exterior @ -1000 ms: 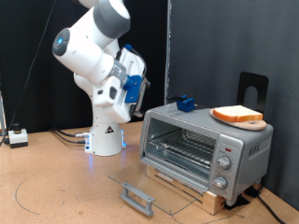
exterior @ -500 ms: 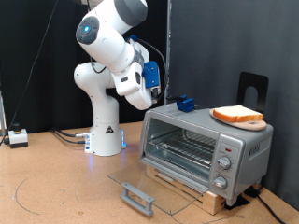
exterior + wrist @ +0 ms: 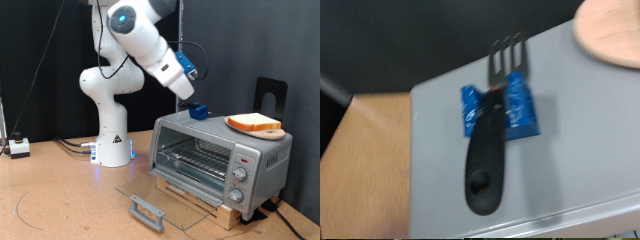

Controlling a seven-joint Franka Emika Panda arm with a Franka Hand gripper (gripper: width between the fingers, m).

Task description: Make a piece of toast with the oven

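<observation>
I will next lower my gripper to the blue holder (image 3: 198, 112) (image 3: 518, 116) around the black-handled fork and close it there, because the fork lifts together with the holder.
The piece of toast (image 3: 254, 122) lies on a round wooden board (image 3: 274, 133) on top of the silver oven (image 3: 262, 153). The oven's glass door (image 3: 160, 195) hangs open and flat, showing the wire rack (image 3: 195, 157). My gripper (image 3: 191, 95) hangs above the oven's top at the exterior view's left end, just over a small blue holder (image 3: 198, 111). In the wrist view a black-handled fork (image 3: 488, 150) rests on that blue holder (image 3: 523, 112) on the oven's grey top (image 3: 580, 140), with the board's edge (image 3: 612, 30) at the corner. My fingers do not show there.
The arm's white base (image 3: 113, 140) stands on the wooden table to the left of the oven. A black stand (image 3: 270, 94) rises behind the oven. A small white box (image 3: 18, 147) with cables sits at the far left. The door's handle (image 3: 148, 211) juts toward the table's front.
The arm has swung up and to the exterior view's right, bringing my gripper from beside the base to just above the blue holder on the oven. The toast and oven have not moved.
</observation>
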